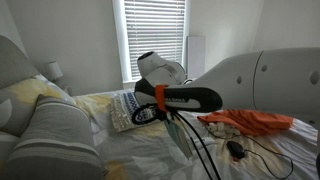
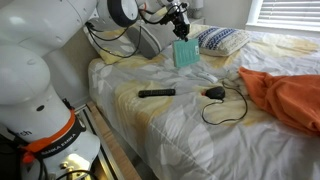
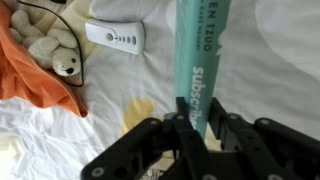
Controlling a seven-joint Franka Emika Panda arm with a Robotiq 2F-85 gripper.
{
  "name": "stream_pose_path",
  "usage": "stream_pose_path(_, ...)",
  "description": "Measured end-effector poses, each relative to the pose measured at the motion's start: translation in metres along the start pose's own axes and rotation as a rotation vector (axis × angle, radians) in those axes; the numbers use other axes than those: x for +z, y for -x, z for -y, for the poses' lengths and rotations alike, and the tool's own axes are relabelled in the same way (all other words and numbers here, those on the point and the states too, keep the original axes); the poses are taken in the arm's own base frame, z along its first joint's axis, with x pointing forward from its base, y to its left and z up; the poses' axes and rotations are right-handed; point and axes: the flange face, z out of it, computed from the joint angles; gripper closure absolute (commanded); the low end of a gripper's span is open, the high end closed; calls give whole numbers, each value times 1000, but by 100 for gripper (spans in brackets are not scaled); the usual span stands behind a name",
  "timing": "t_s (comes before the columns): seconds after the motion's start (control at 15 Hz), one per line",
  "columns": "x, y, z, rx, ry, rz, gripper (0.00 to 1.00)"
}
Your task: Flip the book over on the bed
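Note:
Next, my gripper lets go of the teal-green book on the pale bedding (image 1: 145,157) (image 3: 226,93) between the grey striped pillows and the black device.
The thin teal-green book (image 2: 186,52) hangs on edge above the bed (image 2: 170,125), near the head end. My gripper (image 2: 180,24) is shut on its top edge. In the wrist view the book (image 3: 202,55) runs up from between my fingers (image 3: 192,118), its spine with white lettering facing the camera. Pale floral bedding (image 3: 250,70) lies below it. In an exterior view the arm (image 1: 190,97) crosses the middle of the frame and the book is visible below the gripper.
A blue-and-white patterned pillow (image 2: 220,40) lies beside the book. A black remote (image 2: 156,93), a black device with a cable (image 2: 215,93) and an orange cloth (image 2: 285,95) lie on the bed. A white remote (image 3: 115,37) and a plush toy (image 3: 55,55) are close by. Grey striped pillows (image 1: 55,135) are at the head.

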Motion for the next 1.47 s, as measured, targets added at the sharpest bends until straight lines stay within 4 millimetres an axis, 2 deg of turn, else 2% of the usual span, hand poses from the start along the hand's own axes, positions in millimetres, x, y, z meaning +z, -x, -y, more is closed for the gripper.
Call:
stream_pose_path(0.33,3,1,1,-2,0,6,74)
stream_pose_path(0.4,4,1,1,-2,0,6,94)
stream_pose_path(0.67,5,1,5,3,-11,0,94)
stream_pose_path(1.07,-18,-6,37,75,-102,-148,94)
stream_pose_path(1.2,-12,-4,48,95,-110,-162,94)
stream_pose_path(1.47,19,3,66,117,-101,-149,94)
